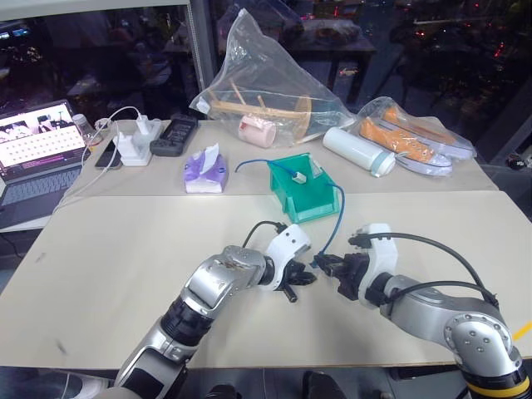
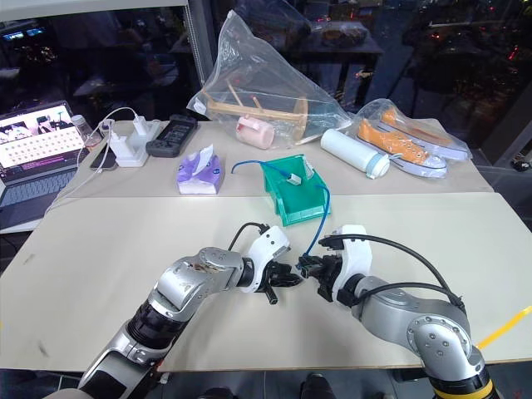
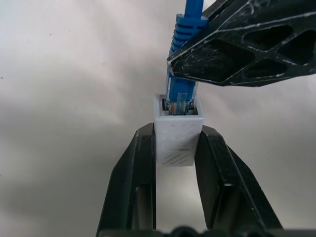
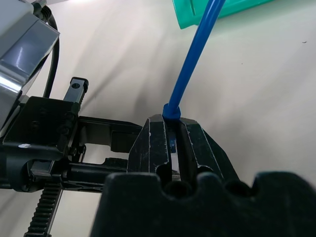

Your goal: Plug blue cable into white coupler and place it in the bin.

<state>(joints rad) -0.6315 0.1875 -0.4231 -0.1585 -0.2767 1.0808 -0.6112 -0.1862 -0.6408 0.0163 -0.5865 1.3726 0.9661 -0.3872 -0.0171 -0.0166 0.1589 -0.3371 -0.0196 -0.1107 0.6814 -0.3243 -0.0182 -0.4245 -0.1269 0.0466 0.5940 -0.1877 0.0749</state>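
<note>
Next, my right gripper lets go of the blue cable and coupler inside the teal bin's near end [image 1: 302, 203], before the white block.
My left gripper [image 3: 177, 132] is shut on a small white coupler [image 3: 177, 140], held above the table just in front of me. The blue cable [image 3: 186, 24] has its clear plug sitting in the coupler's open socket. My right gripper [image 4: 173, 131] is shut on the cable right behind the plug, and one of its black fingers [image 3: 247, 44] is beside the coupler. The two grippers meet tip to tip, the left gripper [image 1: 301, 278] and the right gripper [image 1: 330, 268]. From there the blue cable [image 1: 337, 224] arcs up to the right rim of the teal bin [image 1: 309, 204] just beyond.
Another blue cable with a white block [image 1: 298, 175] lies in the bin. Behind it are a purple tissue pack [image 1: 205, 173], a plastic bag with wooden parts [image 1: 266, 91], a white bottle [image 1: 357, 151] and bagged shoes [image 1: 411, 137]. A laptop [image 1: 37, 154] and a power strip [image 1: 137, 143] are far left.
</note>
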